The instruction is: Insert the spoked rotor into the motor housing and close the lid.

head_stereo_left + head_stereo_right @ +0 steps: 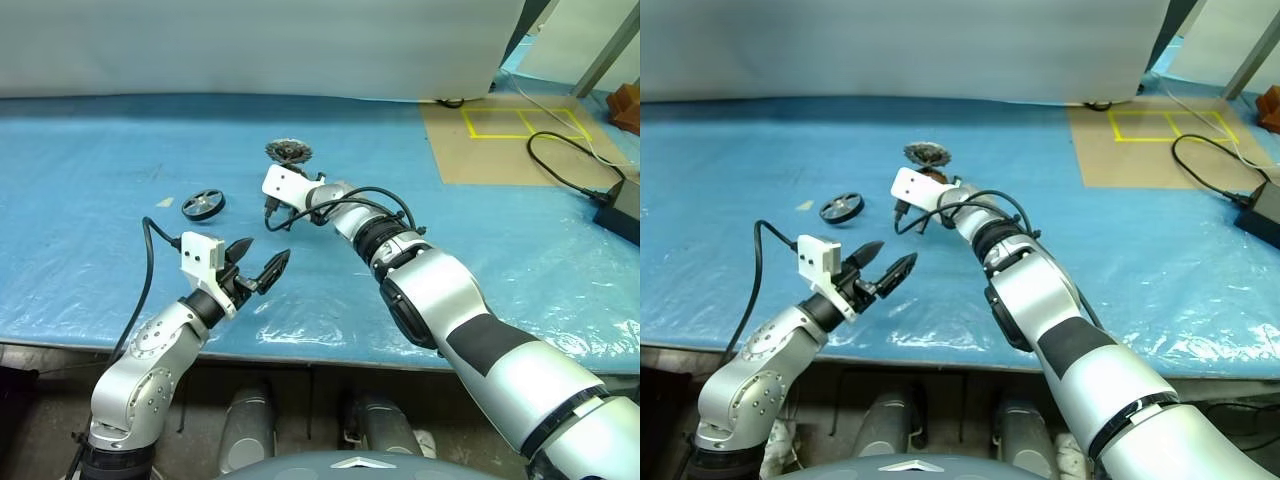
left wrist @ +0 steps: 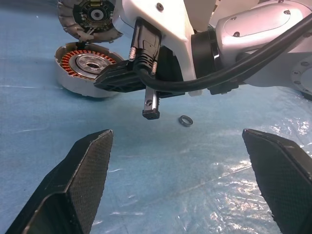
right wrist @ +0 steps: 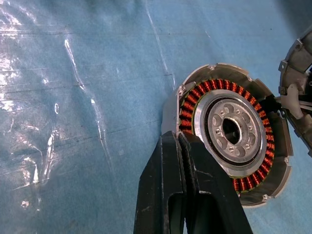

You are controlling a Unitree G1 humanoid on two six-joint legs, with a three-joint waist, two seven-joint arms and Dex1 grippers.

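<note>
My right gripper should open its shut fingers, as they only press on the near side of the housing, then pinch its rim (image 3: 180,108) and pull the housing toward my left gripper.
The motor housing (image 3: 229,129) lies open on the blue table, its copper windings ringing a silver hub. The tips of my right gripper (image 3: 178,141) rest against the near wall of the housing, shut, with nothing between them. The lid (image 1: 288,151) stands tilted just behind the housing, its inner face showing (image 2: 90,14). Off to the left, the spoked rotor (image 1: 203,205) lies flat on the table, apart from both grippers. Near the front edge my left gripper (image 1: 257,262) hovers open and empty, pointing toward the right gripper.
A small metal ring (image 2: 185,120) lies on the table in front of the right gripper. A brown board with yellow tape (image 1: 500,140) sits at the back right. A black cable and adapter (image 1: 612,200) lie at the right edge.
</note>
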